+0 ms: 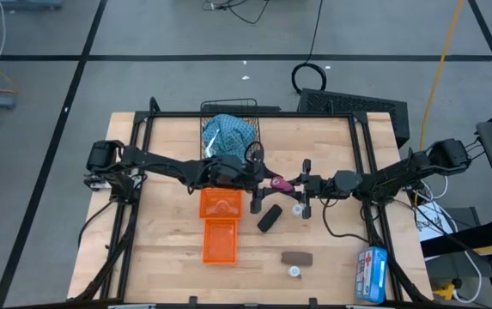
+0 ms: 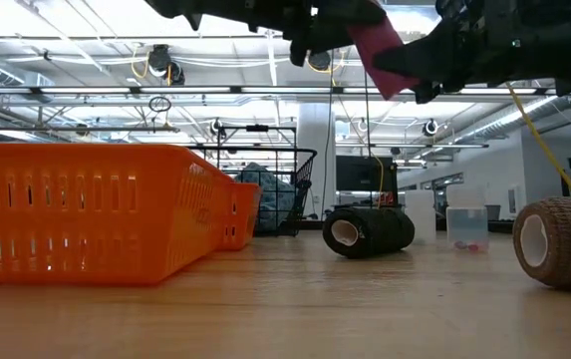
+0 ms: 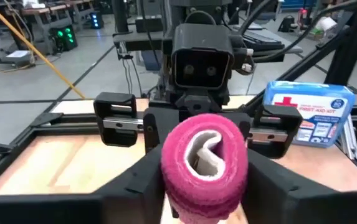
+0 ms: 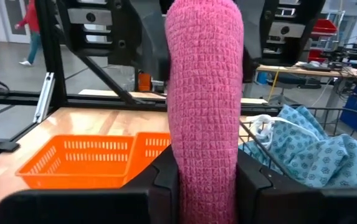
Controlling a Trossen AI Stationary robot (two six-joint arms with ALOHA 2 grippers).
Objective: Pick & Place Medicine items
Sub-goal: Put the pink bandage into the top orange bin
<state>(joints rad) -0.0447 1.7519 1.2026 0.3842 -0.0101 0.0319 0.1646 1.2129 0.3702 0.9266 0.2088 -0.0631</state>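
Observation:
The pink roll lies at a slant across my left gripper's fingers, so next my left gripper grips its hollow end (image 3: pixel 204 154) in line while my right gripper holds its lower end.
The pink oblong (image 1: pixel 281 183) is a roll of pink wrap. It hangs in the air over the middle of the table, between my two grippers. It is tilted, with its higher end toward my left gripper (image 1: pixel 270 180) and its lower end toward my right gripper (image 1: pixel 294 185). Both grippers are shut on it. The black oblong (image 1: pixel 269 219) and the brown bar (image 1: pixel 297 257) lie on the table, with one white vial (image 1: pixel 297 209) beside the black oblong and another (image 1: pixel 294 271) near the brown bar. The blue patterned pouch (image 1: pixel 228 133) sits in a wire basket. My left gripper (image 3: pixel 204 202) has the pink oblong pinched between its two fingers near the higher, hollow end (image 3: pixel 203 155), which faces its camera. It comes level from the table's left. The roll is clear of the table. My right gripper (image 4: pixel 206 199) pinches the lower end of the pink oblong (image 4: pixel 204 168) between its two fingers (image 4: pixel 166 180). It comes from the table's right, with the fingers lying along the roll. The roll slants up and away from it.
Two orange baskets (image 1: pixel 220 203) (image 1: pixel 220 243) stand end to end left of the black oblong. The wire basket (image 1: pixel 250 112) is at the far edge. A blue-and-white first aid packet (image 1: pixel 372 273) lies at the near right corner. Bare wood shows at the near left.

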